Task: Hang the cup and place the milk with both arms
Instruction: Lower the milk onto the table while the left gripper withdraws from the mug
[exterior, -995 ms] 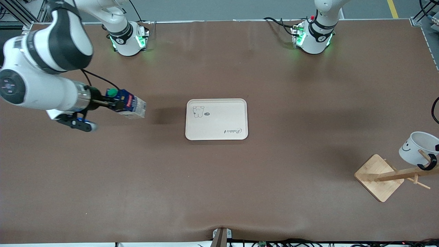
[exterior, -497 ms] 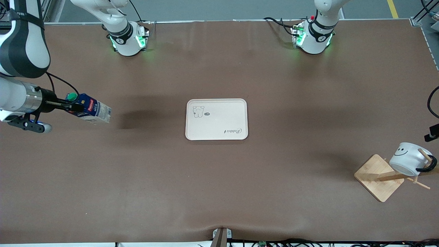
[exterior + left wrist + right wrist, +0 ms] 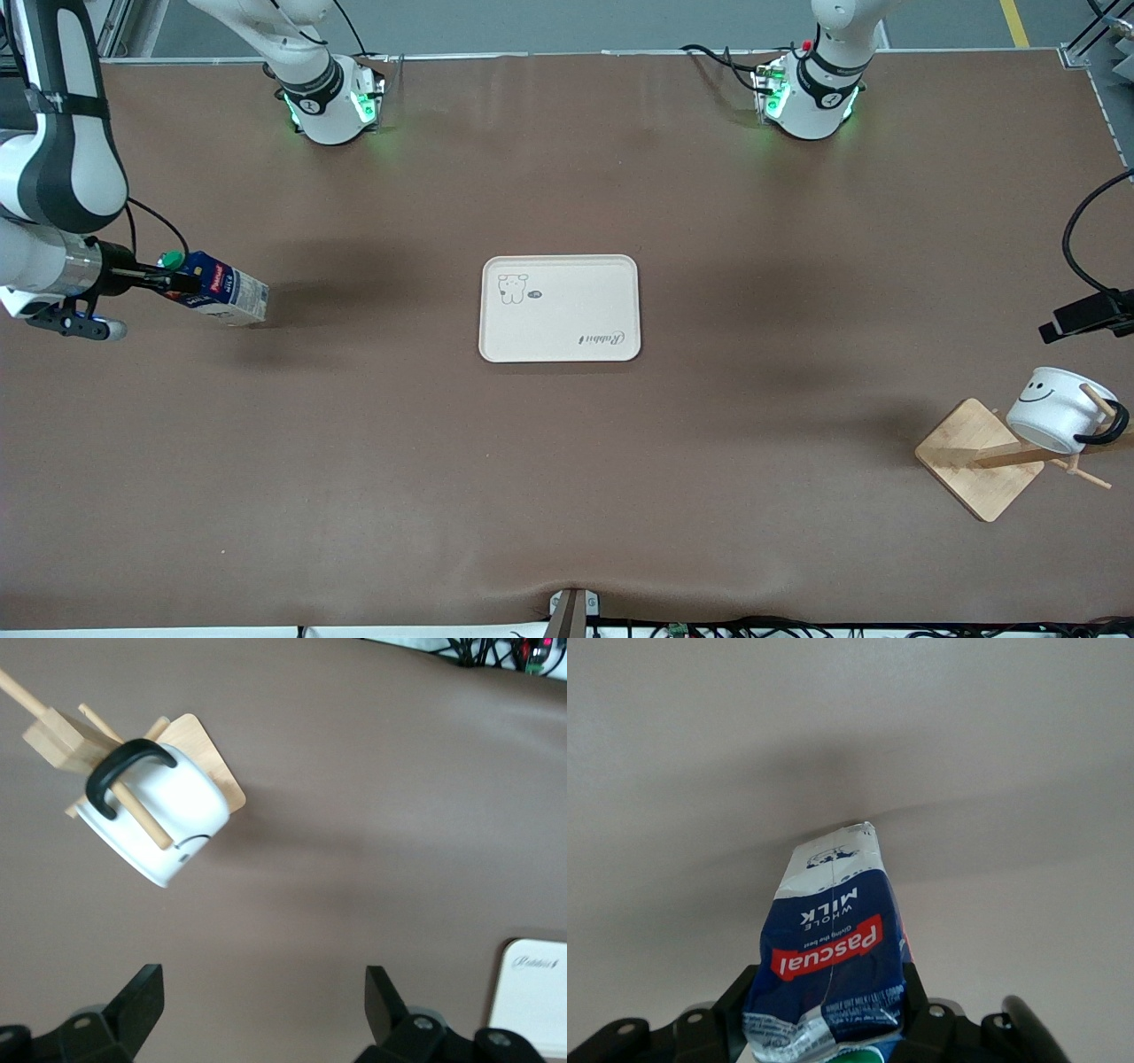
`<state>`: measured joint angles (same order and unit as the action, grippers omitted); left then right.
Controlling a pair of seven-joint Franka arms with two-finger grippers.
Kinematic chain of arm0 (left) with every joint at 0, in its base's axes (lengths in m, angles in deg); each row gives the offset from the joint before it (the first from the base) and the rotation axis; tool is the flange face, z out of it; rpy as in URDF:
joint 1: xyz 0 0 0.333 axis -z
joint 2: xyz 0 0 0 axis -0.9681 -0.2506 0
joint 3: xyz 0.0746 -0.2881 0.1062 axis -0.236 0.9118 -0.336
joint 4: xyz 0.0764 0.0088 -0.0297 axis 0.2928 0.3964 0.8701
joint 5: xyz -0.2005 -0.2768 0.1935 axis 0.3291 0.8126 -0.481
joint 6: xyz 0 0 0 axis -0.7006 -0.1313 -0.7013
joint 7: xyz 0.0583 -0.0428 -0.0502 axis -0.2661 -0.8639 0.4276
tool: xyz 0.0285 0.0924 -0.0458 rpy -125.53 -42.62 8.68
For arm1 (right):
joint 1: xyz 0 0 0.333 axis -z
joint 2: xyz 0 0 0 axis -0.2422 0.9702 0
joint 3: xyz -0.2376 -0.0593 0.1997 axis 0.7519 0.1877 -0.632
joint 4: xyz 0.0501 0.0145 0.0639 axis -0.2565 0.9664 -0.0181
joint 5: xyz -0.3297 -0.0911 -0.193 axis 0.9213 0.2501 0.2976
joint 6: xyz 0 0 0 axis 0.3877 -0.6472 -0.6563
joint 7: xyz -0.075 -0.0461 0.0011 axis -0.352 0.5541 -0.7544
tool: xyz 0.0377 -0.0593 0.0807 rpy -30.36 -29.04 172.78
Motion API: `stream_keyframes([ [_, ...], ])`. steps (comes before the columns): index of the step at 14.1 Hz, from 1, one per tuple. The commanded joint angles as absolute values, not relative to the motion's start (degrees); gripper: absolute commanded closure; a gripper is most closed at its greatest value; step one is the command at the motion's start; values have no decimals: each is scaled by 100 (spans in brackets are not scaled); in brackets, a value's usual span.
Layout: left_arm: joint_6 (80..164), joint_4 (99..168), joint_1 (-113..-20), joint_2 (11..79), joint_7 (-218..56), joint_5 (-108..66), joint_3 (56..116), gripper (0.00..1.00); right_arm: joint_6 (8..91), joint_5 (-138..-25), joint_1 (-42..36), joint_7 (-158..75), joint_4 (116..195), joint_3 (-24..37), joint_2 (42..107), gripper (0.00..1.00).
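Note:
Next, I let go of the blue milk carton with my right gripper on the bare table (image 3: 256, 294) between my right arm and the pale tray, closer to the arm.
The white smiley cup (image 3: 1056, 410) hangs by its black handle on a peg of the wooden rack (image 3: 979, 458), near the left arm's end of the table. It also shows in the left wrist view (image 3: 159, 824). My left gripper (image 3: 263, 1001) is open and empty, up in the air beside the rack; only a black part of it (image 3: 1085, 315) shows at the front view's edge. My right gripper (image 3: 173, 282) is shut on the cap end of the blue milk carton (image 3: 217, 297), which it holds tilted low over the table near the right arm's end. The carton shows in the lower middle of the right wrist view (image 3: 833, 939).
A pale rectangular tray (image 3: 560, 308) with a bear drawing lies at the table's middle; its corner shows in the left wrist view (image 3: 534, 997). The two green-lit arm bases (image 3: 332, 106) stand along the table's edge farthest from the front camera.
My right gripper has carried the milk away from the tray toward the right arm's end and lower. The cup has swung down on its peg. My left gripper has come into the front view.

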<state>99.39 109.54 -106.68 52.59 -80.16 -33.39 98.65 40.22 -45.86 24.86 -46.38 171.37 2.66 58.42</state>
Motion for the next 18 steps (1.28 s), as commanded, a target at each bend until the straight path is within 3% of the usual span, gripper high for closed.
stream_keyframes([
  [1,9795,11027,-10713,5463,-7542,-3677,10229,0,4127,-4496,2544,-4620,17446,169,5599,100],
  [4,9523,11027,-10722,5463,-7576,-4125,10493,0,4311,-4487,2544,-4689,17597,169,5616,100],
  [12,9391,10975,-10766,5850,-8385,-4206,10494,0,4373,-4496,2746,-4980,17597,169,5836,100],
  [13,9338,10975,-10766,5928,-8394,-4214,10502,0,4373,-4496,2746,-4980,17597,169,5853,91],
  [14,9320,10992,-10766,6016,-8429,-4197,10485,0,4373,-4496,2746,-4980,17597,169,5854,71],
  [17,9258,11202,-10548,6262,-8333,-4135,10345,0,4347,-4496,2746,-4980,17597,169,5897,49],
  [18,9258,11316,-10276,6368,-8289,-4127,10074,0,4338,-4496,2764,-4980,17597,160,5898,47],
])
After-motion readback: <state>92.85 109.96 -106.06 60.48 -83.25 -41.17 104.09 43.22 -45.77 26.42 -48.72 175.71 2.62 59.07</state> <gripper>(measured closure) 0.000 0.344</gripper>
